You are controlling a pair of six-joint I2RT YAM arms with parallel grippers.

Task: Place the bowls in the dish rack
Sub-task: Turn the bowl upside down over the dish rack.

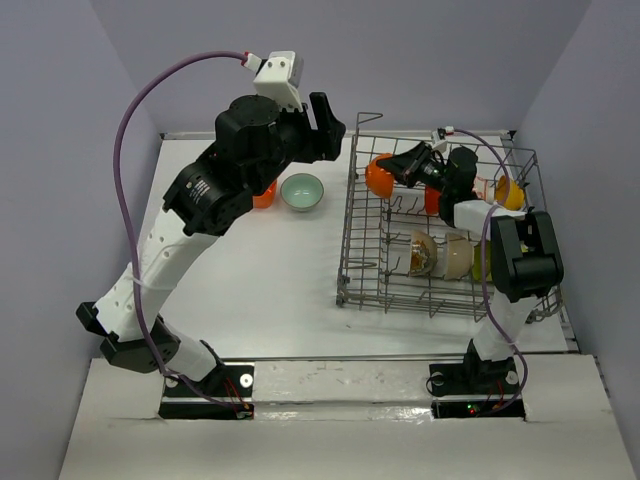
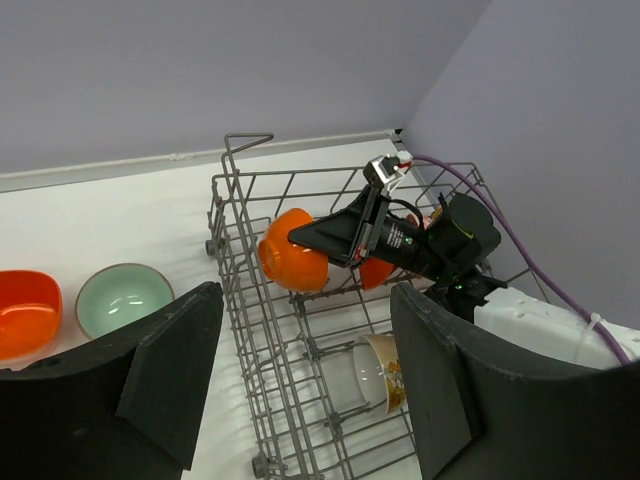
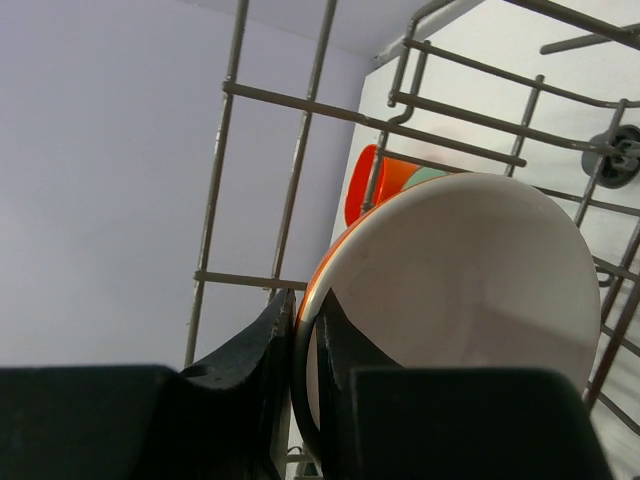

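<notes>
Next, my right hand sets the orange bowl on edge in the rack's far corner (image 1: 378,183) nearest the pale teal bowl.
My right gripper (image 1: 398,166) is shut on the rim of an orange bowl (image 1: 378,176) with a white inside (image 3: 470,290), held on edge in the far left corner of the dish rack (image 1: 356,232). In the right wrist view its gripper (image 3: 305,335) pinches that rim between both fingers. My left gripper (image 1: 328,128) hangs open and empty, high above the table just left of the rack. From the left wrist view (image 2: 305,375) the held bowl (image 2: 293,250) shows ahead. A pale teal bowl (image 1: 302,191) and a red-orange bowl (image 1: 264,196) sit on the table.
Inside the rack stand a patterned white bowl (image 1: 422,254), a cream bowl (image 1: 458,258), a lime green bowl (image 1: 481,264), a yellow bowl (image 1: 510,192) and a red-orange bowl (image 1: 432,200). Walls close the table's far and right sides.
</notes>
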